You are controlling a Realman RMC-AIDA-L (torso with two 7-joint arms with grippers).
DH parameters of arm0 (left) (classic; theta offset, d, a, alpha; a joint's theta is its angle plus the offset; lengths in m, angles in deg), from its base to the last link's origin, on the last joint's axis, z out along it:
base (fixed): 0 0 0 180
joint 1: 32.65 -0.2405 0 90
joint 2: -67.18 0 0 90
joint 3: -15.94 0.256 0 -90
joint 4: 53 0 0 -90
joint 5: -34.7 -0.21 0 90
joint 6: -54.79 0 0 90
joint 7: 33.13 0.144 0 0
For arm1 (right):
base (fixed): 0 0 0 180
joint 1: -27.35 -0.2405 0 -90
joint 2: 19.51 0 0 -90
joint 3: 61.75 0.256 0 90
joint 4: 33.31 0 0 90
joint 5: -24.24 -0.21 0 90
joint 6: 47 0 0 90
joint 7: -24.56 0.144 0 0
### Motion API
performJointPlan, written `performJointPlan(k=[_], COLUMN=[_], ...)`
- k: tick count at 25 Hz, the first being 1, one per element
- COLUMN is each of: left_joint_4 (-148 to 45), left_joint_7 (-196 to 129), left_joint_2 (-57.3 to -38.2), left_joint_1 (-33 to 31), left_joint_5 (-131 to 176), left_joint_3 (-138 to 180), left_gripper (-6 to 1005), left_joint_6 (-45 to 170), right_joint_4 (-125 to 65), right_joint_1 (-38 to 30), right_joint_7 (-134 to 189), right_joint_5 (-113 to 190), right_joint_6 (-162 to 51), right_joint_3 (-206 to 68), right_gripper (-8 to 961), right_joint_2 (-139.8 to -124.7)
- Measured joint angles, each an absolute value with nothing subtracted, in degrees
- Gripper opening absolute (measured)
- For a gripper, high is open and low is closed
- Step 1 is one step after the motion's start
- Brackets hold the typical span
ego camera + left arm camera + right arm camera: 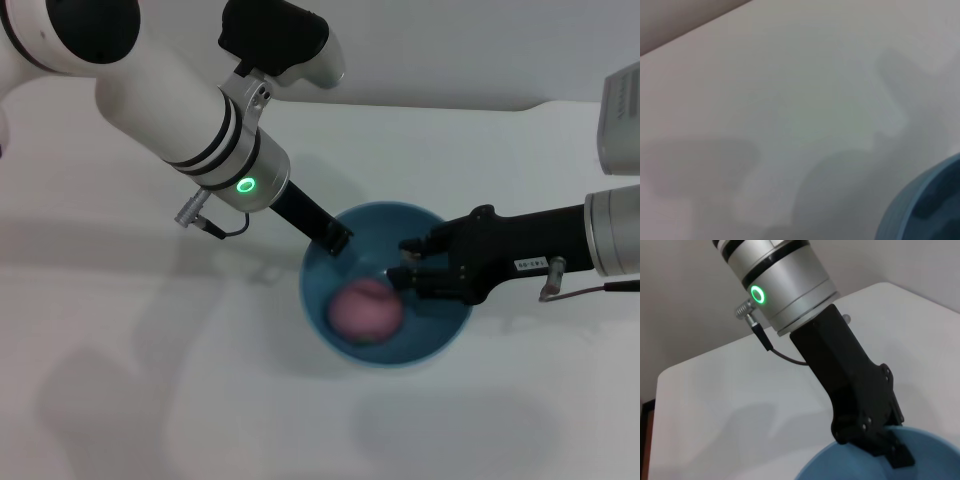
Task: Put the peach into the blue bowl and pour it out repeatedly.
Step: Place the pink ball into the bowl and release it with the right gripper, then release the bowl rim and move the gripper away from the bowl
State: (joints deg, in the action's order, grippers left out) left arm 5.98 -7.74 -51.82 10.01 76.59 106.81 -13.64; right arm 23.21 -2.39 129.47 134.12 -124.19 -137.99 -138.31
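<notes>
The white table (355, 340) is just below the light-blue bowl that my left gripper holds. Next, I should lower the bowl and let go of it there with that left gripper.
The light-blue bowl (447, 330) is held just above the white table in the middle of the head view. The pink peach (365, 310) lies inside it, toward its near left side. My left gripper (336, 238) reaches down from the upper left and is shut on the bowl's far-left rim; the right wrist view shows that gripper (894, 451) clamped on the blue bowl's edge (850, 466). My right gripper (403, 266) comes in from the right over the bowl, open, its fingertips just right of and above the peach. A slice of the bowl (920, 210) shows in the left wrist view.
The white table (150, 380) spreads around the bowl, with its back edge (450, 108) running behind the arms. A grey part of my right arm shows at the far right. A thin cable (225, 228) hangs off my left wrist.
</notes>
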Motion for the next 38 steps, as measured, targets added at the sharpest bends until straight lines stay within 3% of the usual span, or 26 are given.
performJointPlan(k=[4,31,38], left_joint_4=[5.76,3.21,5.42], left_joint_7=[-7.74,-10.88,-11.28], left_joint_2=[-51.82,-51.91,-51.49], left_joint_1=[10.13,8.73,8.22], left_joint_5=[76.40,74.05,74.46], left_joint_3=[106.82,113.82,109.24], left_gripper=[10,102,394], left_joint_6=[-13.85,-12.66,-12.70], right_joint_4=[23.74,23.73,23.17], right_joint_1=[-2.33,0.19,0.69], right_joint_7=[129.54,129.12,129.01], right_joint_5=[134.04,132.77,132.77], right_joint_6=[-123.62,-122.29,-121.03], right_joint_3=[-136.85,-128.55,-128.33], right_gripper=[396,396,396], right_joint_2=[-138.28,-138.43,-138.43])
